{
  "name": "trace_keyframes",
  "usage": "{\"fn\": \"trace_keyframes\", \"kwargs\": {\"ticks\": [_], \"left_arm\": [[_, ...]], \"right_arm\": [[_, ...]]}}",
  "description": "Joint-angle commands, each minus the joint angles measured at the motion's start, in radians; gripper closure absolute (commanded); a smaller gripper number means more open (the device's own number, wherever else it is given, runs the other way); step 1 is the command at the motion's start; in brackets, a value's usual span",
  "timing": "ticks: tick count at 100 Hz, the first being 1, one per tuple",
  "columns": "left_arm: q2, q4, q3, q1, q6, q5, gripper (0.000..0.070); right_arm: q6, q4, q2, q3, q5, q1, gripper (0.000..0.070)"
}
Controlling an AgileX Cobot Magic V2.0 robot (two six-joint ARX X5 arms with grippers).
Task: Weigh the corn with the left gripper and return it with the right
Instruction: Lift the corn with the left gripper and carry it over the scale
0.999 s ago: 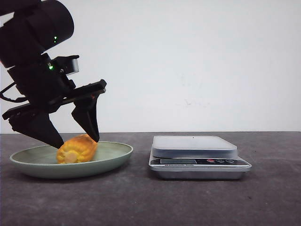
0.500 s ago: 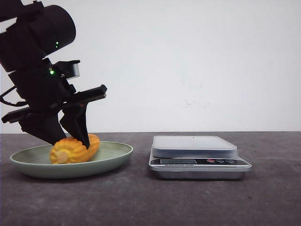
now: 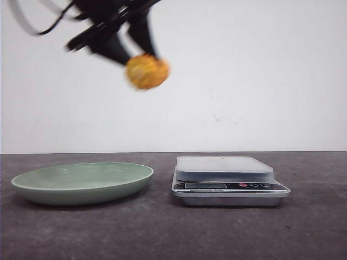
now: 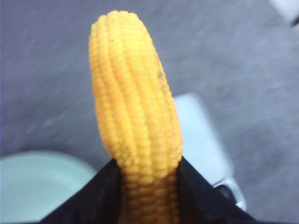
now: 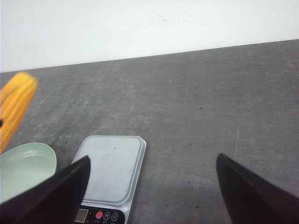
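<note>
I should use my left gripper to put the corn, now high between plate and scale, down and let go of it on the middle of the silver scale's white platform (image 3: 218, 159) (image 4: 174, 150).
The corn (image 3: 147, 71), a stubby orange-yellow cob, hangs high in the air between the plate and the scale, blurred by motion. My left gripper (image 3: 140, 54) is shut on it from above. In the left wrist view the black fingers (image 4: 105, 196) press both sides of the corn (image 4: 135, 102). My right gripper (image 5: 153, 161) is open and empty, held over the table beside the scale (image 5: 112, 168). It is out of the front view. The corn (image 5: 16, 107) also shows at the edge of the right wrist view.
A pale green plate (image 3: 32, 189) lies empty at the front left. A silver digital scale (image 3: 225, 168) with a white platform stands just right of it, with nothing on it. A white wall closes the back of the dark grey table.
My left gripper shut on the corn in the plate, then lifted it high and to the right. The plate is now empty.
</note>
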Motion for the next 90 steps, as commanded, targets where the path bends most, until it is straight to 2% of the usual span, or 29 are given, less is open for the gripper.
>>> {"fn": "trace_keyframes", "kwargs": {"ticks": [1,18,37,90], "left_arm": [[0.074,-0.021,0.086,-0.029,-0.002,-0.029,0.069],[0.229,-0.021,0.216,-0.086,-0.084,-0.045,0.069],[0.369,0.005,0.243,-0.13,-0.134,-0.046,0.069],[0.499,-0.034,0.243,-0.153,-0.158,-0.046,0.0686]], "right_arm": [[-0.011,0.008,0.006,0.016,-0.001,0.002,0.016],[-0.011,0.01,0.006,0.016,0.001,0.002,0.016],[-0.011,0.01,0.006,0.016,0.001,0.002,0.016],[-0.011,0.003,0.006,0.016,0.002,0.002,0.016]]}}
